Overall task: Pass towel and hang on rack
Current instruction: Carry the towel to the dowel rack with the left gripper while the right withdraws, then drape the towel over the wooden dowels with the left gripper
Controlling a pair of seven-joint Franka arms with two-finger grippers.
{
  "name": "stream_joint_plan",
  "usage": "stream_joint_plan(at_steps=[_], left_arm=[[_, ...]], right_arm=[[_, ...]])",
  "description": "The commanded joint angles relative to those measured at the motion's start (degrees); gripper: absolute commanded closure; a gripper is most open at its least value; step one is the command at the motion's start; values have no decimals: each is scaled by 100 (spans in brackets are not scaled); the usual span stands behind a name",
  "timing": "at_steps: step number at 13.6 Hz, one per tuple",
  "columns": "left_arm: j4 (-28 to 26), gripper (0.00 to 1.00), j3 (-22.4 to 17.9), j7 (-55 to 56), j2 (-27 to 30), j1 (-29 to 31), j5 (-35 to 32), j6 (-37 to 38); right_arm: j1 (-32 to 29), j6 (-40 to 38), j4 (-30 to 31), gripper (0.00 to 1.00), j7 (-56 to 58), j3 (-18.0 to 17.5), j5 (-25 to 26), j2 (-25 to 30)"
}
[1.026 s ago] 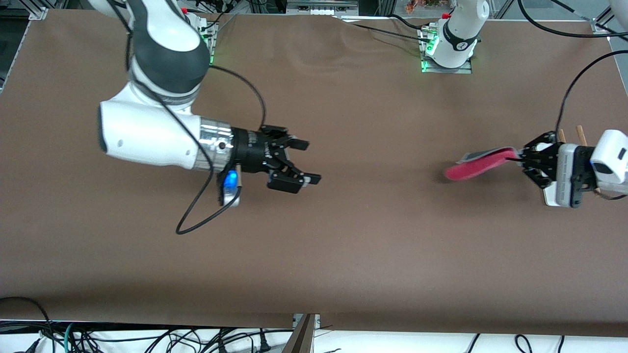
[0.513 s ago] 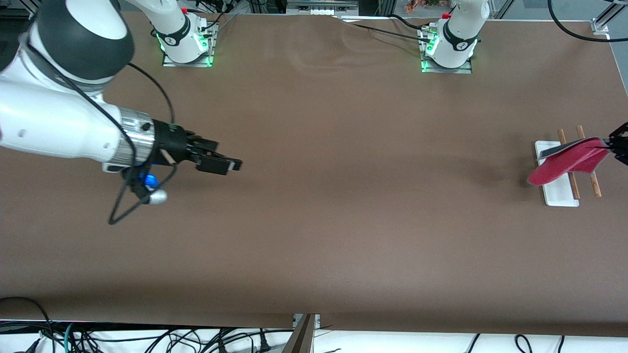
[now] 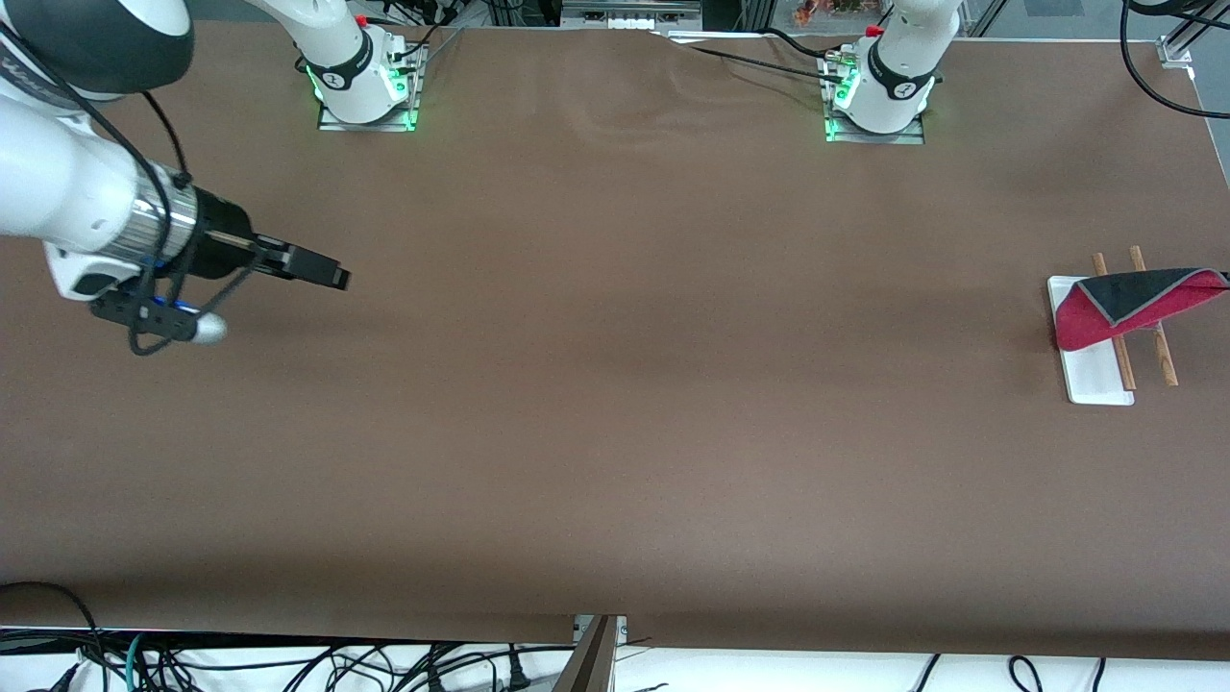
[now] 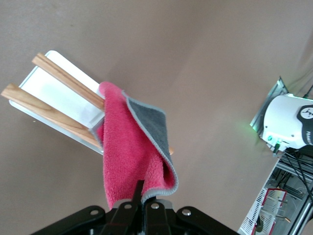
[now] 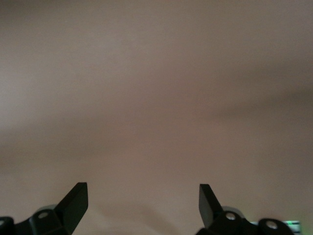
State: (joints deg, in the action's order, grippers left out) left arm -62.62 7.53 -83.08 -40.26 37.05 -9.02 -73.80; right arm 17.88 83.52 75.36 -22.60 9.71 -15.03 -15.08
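My left gripper will release the towel draped across the wooden rods of the rack (image 3: 1122, 317) (image 4: 111, 117), above the rack's white base.
The towel (image 3: 1124, 303), pink-red with a dark grey face folded over on top, hangs over the rack at the left arm's end of the table. The rack has a white base (image 3: 1091, 370) and two wooden rods (image 3: 1165, 356). My left gripper is outside the front view. In the left wrist view it (image 4: 142, 188) is shut on the towel's (image 4: 132, 156) stitched edge, above the rods (image 4: 63, 78) and base (image 4: 54, 93). I cannot tell whether the towel touches the rods. My right gripper (image 3: 322, 274) is open and empty over bare table (image 5: 143, 193).
The two arm bases (image 3: 365, 82) (image 3: 879, 91) stand along the table's edge farthest from the front camera. A black cable (image 3: 1153, 91) loops over the table near the left arm's end. Cables hang below the table's near edge.
My left gripper carried the towel over the rack and left the front view; the towel's grey face now shows on top. My right arm drew back toward its own end of the table.
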Motion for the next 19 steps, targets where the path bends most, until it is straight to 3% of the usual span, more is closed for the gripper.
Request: stream_joint_plan(at_steps=[1,6,14,16,19], left_arm=[[13,100,56,-182,-121,117,-232,-309],[13,100,56,-287,-587,302,-223,-1013],[13,98,56,-296,-1045,487,-170,-1506],[30,1,65,-252,-1027,487,-153,-1497],[92,0,65,-243,-992,487,-153,-1497]], right_arm=[[-161,85,786,0,1053,-40,884,663],[-671,489,1428,0,1873,-303,1370,1033],[-636,604,1271,0,1812,-330,1432,972],[-645,587,1262,0,1821,-321,1415,972],[-645,561,1113,0,1909,-321,1423,919]])
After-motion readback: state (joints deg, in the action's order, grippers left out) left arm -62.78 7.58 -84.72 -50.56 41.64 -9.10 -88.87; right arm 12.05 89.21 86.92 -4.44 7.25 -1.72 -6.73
